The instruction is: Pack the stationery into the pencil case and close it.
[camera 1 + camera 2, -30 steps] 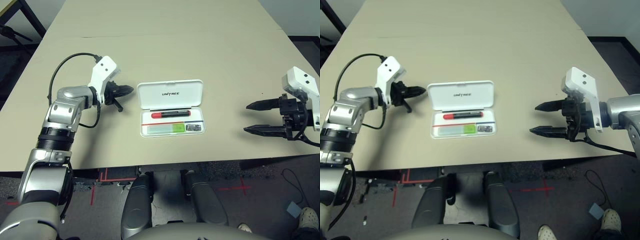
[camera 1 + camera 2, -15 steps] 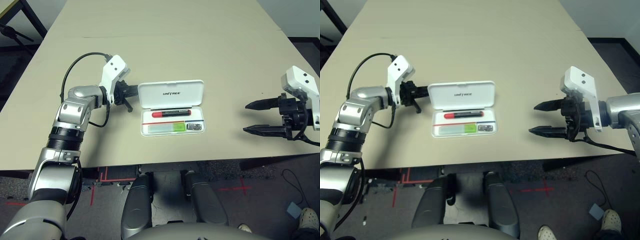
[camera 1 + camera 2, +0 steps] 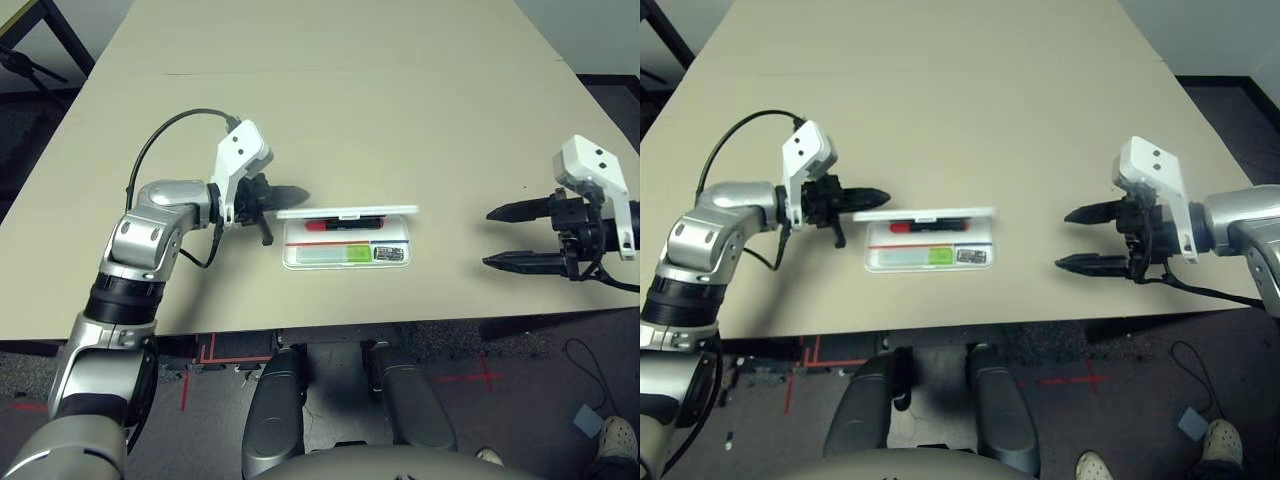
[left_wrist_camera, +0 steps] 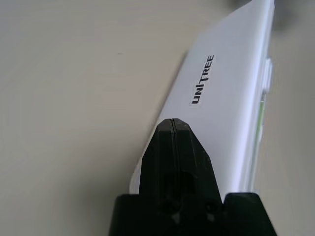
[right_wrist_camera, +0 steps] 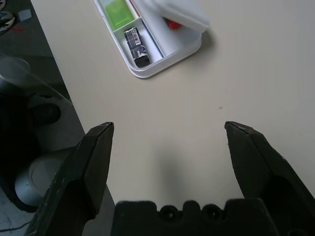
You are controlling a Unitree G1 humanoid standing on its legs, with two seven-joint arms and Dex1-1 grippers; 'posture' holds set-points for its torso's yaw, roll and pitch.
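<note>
The lid will lie flat over the tray (image 3: 347, 241) and cover the red marker and the green-and-white stick, once I push it down with the closed fingers of my left gripper.
The white pencil case (image 3: 398, 262) lies in the middle of the near table. Its lid (image 3: 346, 212) stands tilted up, seen edge-on over the tray. In the tray lie the stationery: a red marker (image 3: 318, 225), a pale green-and-white stick (image 3: 335, 254) and a small block in a black-and-white printed wrapper (image 3: 388, 253). My left gripper (image 3: 298, 193) is shut, its tip against the back of the lid (image 4: 221, 93) at the left corner. My right gripper (image 3: 492, 238) hangs open well to the right of the case, with nothing between its fingers (image 5: 93, 147).
The beige table (image 3: 330, 90) stretches far behind the case. Its near edge runs just in front of the case and under the right gripper. Dark floor lies beyond that edge.
My left gripper has moved right to the case and tipped the lid forward from standing open to half closed. The right gripper has shifted only slightly.
</note>
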